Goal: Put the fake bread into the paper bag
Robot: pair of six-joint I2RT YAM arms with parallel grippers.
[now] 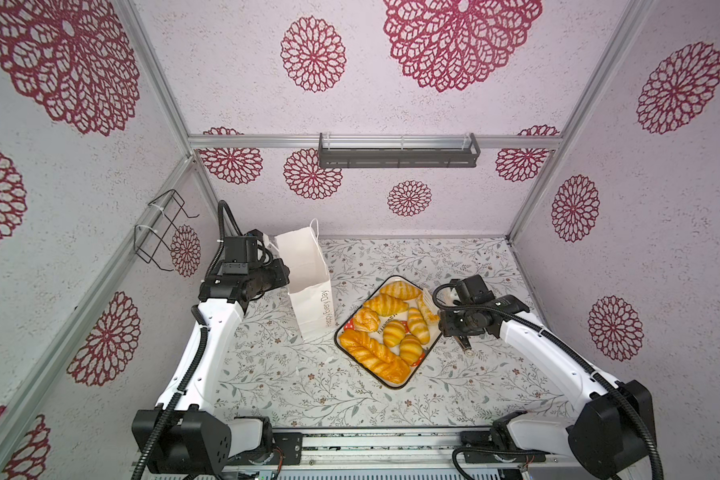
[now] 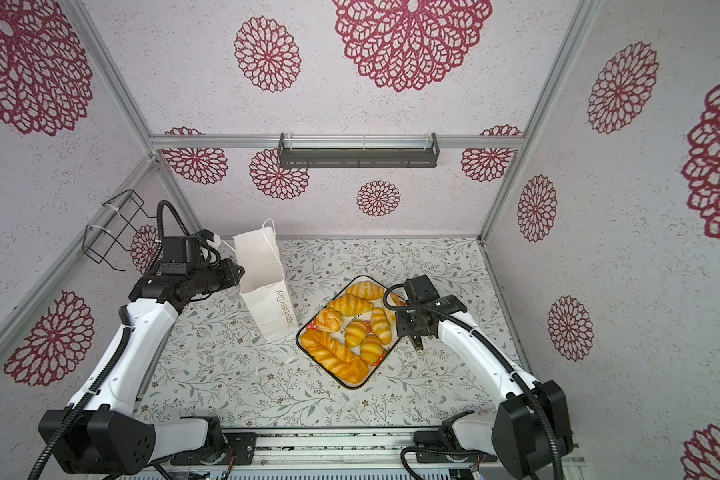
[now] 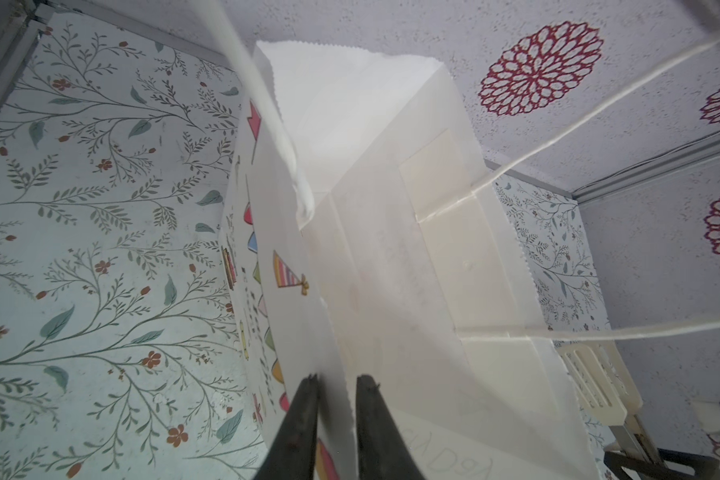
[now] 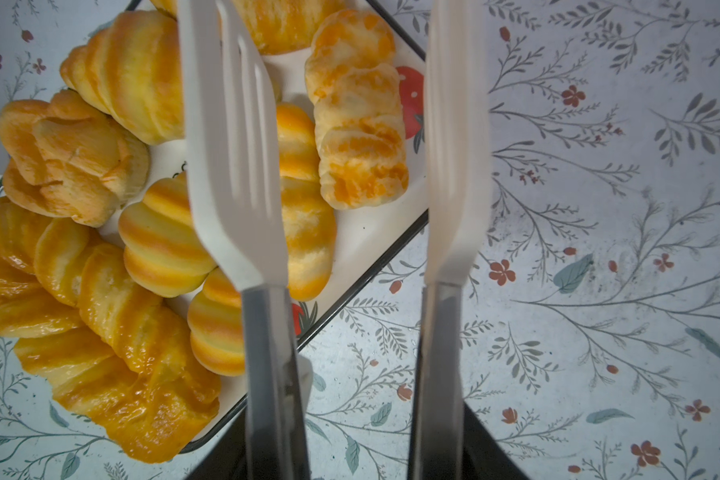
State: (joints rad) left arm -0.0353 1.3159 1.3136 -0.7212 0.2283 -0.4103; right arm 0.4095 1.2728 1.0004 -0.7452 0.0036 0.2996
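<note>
My left gripper crowds the paper bag's opening, deep over its side, so next I open, back off and pinch the rim [image 3: 333, 364] with my fingertips.
The white paper bag [image 1: 308, 282] [image 2: 262, 274] stands upright and open on the table's left. My left gripper [image 1: 285, 274] [image 3: 336, 386] straddles the top edge of the bag's wall [image 3: 391, 249], its black jaws a narrow gap apart with the paper between them. Several golden pieces of fake bread [image 1: 391, 328] [image 4: 159, 245], among them a long plaited loaf [image 1: 375, 357], lie on the tray. My right gripper [image 1: 454, 328] [image 4: 358, 449] is shut on a pair of tongs [image 4: 233, 166]. The tongs' white tips hang apart and empty over the tray's right edge.
The bread lies on a cream, dark-rimmed tray [image 1: 393, 386] [image 4: 371, 232] right of the bag. The bag's cord handles [image 3: 599, 104] hang loose near my left wrist. A wire rack [image 1: 159, 228] hangs on the left wall, a grey shelf [image 1: 398, 151] on the back wall.
</note>
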